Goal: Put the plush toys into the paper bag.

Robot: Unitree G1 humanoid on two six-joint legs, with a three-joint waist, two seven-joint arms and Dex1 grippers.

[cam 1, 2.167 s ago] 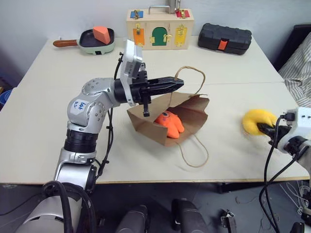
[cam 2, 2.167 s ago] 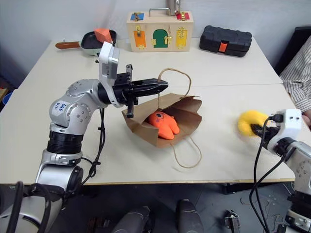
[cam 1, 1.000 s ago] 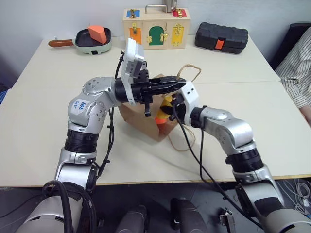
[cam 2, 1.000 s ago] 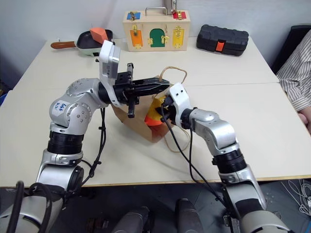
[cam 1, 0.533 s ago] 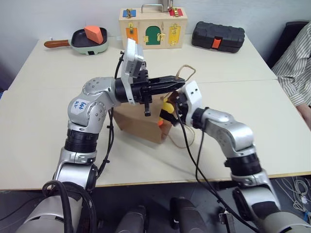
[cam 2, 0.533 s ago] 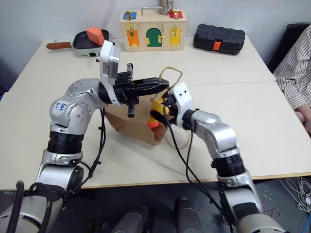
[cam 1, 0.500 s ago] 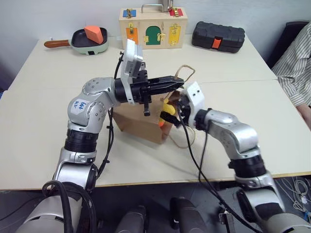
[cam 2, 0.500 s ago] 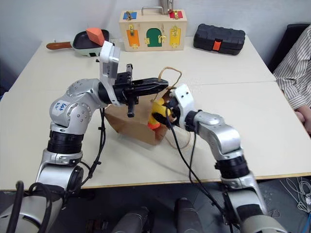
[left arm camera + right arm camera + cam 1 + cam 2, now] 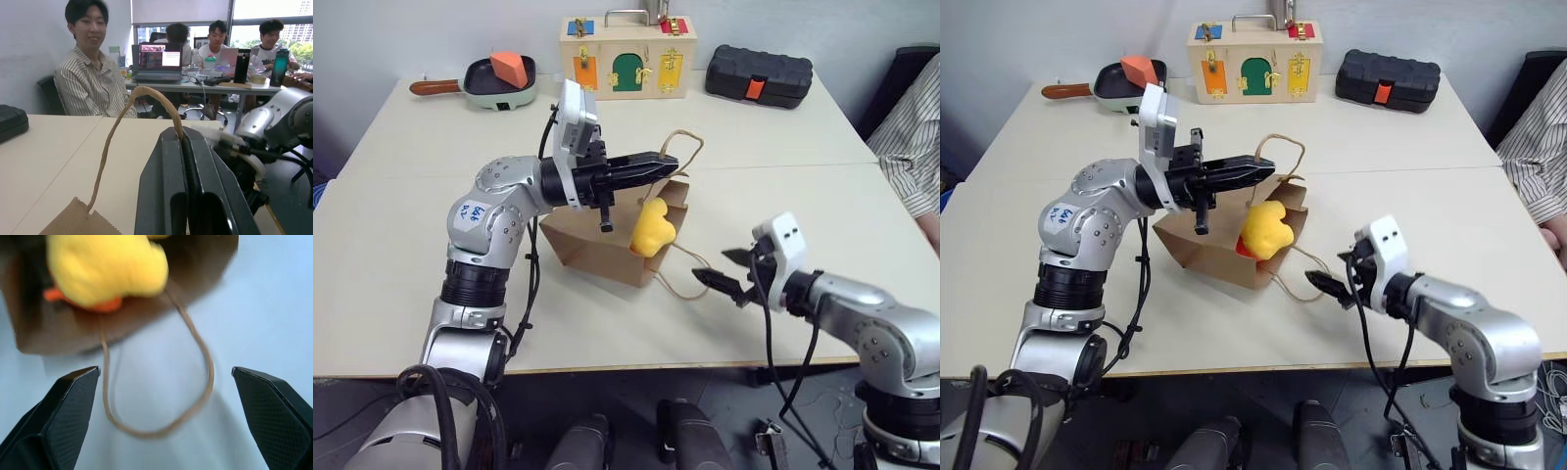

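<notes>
Next, my left gripper lets go of the brown paper bag (image 9: 658,272) upright on the table with the yellow plush toy inside it.
The brown paper bag (image 9: 592,247) lies on its side on the table, mouth toward my right arm. My left gripper (image 9: 672,160) is shut on the bag's upper twine handle (image 9: 115,129) and holds the mouth up. The yellow plush toy (image 9: 653,227) sits in the bag's mouth. A bit of the orange plush toy (image 9: 100,306) shows beneath it, inside the bag. The other handle (image 9: 161,431) lies as a loop on the table. My right gripper (image 9: 722,269) is open and empty, a short way from the mouth, pointing at it.
At the table's far edge stand a wooden box with coloured doors (image 9: 628,57), a green pan with an orange block (image 9: 501,80) and a black case (image 9: 762,75). A person's striped sleeve (image 9: 915,127) is at the right edge. Several seated people (image 9: 93,73) appear in the left wrist view.
My right gripper has opened, left the yellow toy in the bag's mouth, and drawn back to the right and toward the near edge. The left gripper has kept its hold and place.
</notes>
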